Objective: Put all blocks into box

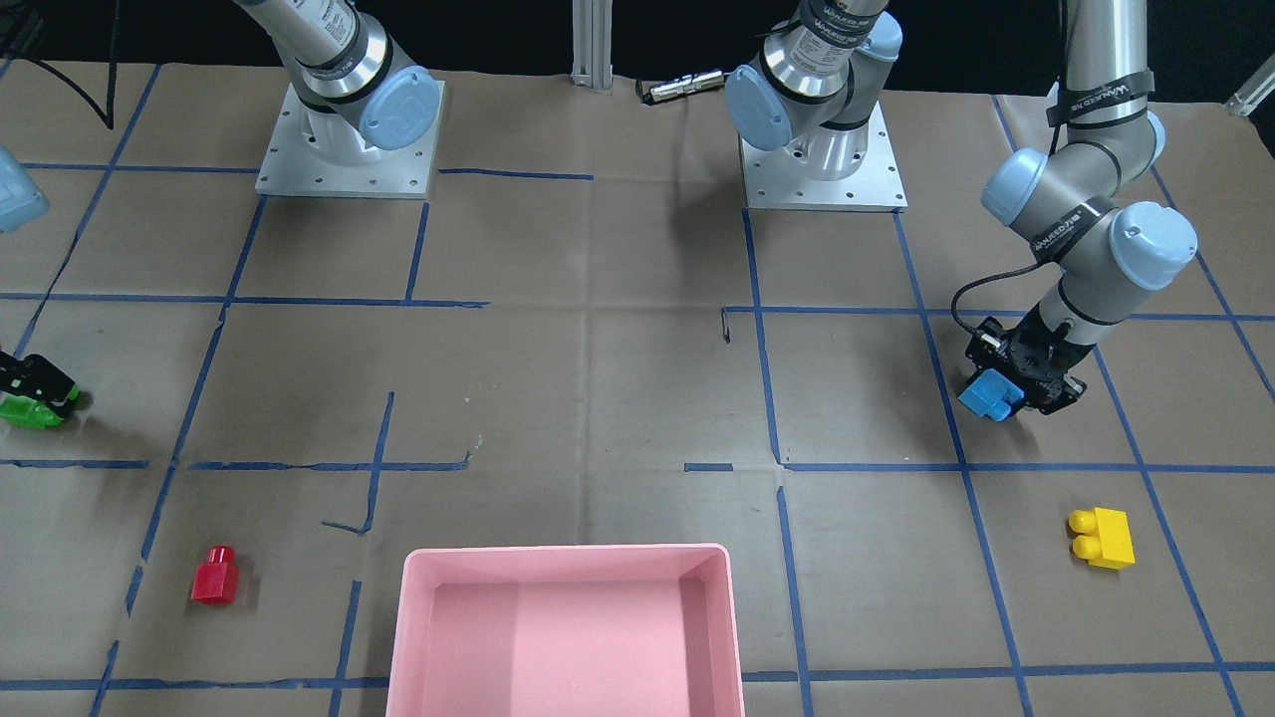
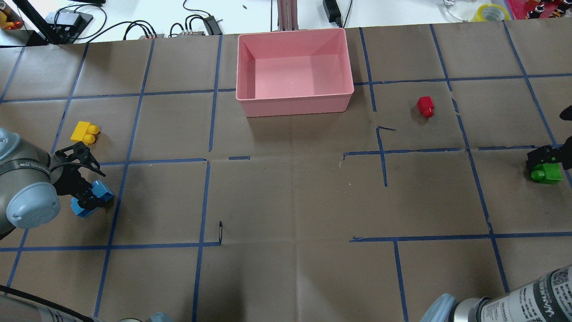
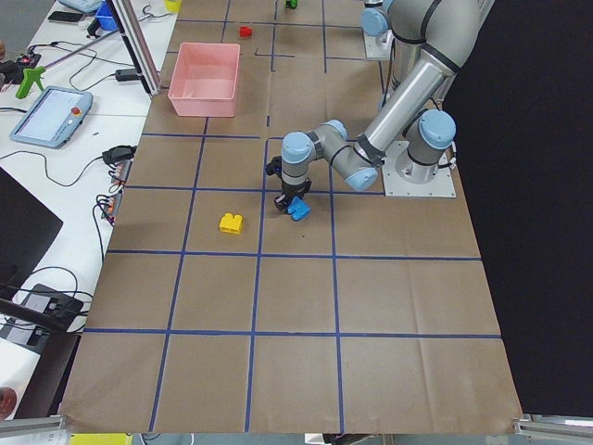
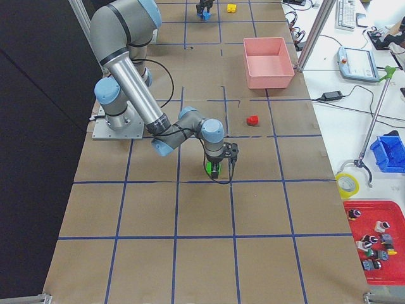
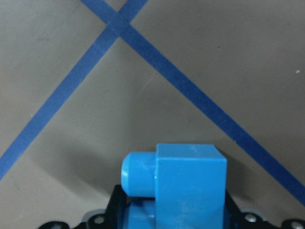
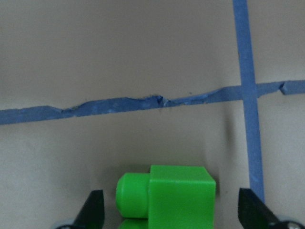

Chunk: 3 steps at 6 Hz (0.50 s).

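Next, my left gripper releases the blue brick inside the pink box [image 1: 637, 689], toward the side of the box closest to the yellow brick.
My left gripper [image 2: 89, 194] is shut on the blue brick [image 2: 96, 193] low over the paper at the table's left side; the brick fills the bottom of the left wrist view [image 5: 186, 186]. My right gripper [image 2: 543, 157] is open, its fingertips [image 6: 94, 210] either side of the green brick [image 6: 176, 195], which sits on the paper [image 2: 546, 173]. The yellow brick [image 2: 85, 133] lies just beyond the left gripper. The red brick [image 2: 426, 106] lies right of the pink box [image 2: 295, 105], which holds nothing.
Both arm bases [image 1: 347, 149] stand on the robot's side of the table. Cables and a power strip [image 2: 196, 24] lie beyond the far edge behind the box. Blue tape lines [image 2: 210, 89] cross the brown paper.
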Tool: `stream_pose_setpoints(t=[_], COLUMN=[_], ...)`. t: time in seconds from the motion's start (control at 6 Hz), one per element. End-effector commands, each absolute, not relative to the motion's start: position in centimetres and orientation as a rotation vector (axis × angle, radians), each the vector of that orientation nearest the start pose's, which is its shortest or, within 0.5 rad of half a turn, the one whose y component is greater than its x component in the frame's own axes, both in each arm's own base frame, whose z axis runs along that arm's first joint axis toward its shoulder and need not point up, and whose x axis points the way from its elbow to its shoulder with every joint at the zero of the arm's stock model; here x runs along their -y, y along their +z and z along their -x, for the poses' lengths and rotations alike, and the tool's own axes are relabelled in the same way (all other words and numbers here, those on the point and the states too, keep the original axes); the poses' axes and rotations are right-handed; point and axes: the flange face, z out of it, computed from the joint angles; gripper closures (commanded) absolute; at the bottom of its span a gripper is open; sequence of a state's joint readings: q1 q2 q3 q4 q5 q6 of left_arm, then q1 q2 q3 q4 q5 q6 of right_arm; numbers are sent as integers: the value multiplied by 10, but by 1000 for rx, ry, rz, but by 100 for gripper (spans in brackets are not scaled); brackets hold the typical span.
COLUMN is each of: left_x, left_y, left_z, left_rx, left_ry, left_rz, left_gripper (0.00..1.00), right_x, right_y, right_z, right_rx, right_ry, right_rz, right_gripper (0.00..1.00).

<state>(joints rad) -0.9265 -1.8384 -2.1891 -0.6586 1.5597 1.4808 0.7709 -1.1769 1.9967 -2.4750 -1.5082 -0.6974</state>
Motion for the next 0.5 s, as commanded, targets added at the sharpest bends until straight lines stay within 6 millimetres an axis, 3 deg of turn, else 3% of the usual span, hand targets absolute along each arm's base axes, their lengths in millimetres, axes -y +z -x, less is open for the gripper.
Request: stream_pose_setpoints(t=[0.0, 0.33], left_x=[460, 502], left_y=[189, 260], left_z=[-178, -206], left_rx=[-2826, -2820], left_ry=[-56, -109], left_rz=[-1232, -1135], left_gripper=[95, 97], right_x=[472, 469], right_y=[175, 175], right_z=[287, 288], right_rx=[-3141, -3164], right_ry=[-154, -107], right_rz=[-160, -169], right_gripper=[12, 41])
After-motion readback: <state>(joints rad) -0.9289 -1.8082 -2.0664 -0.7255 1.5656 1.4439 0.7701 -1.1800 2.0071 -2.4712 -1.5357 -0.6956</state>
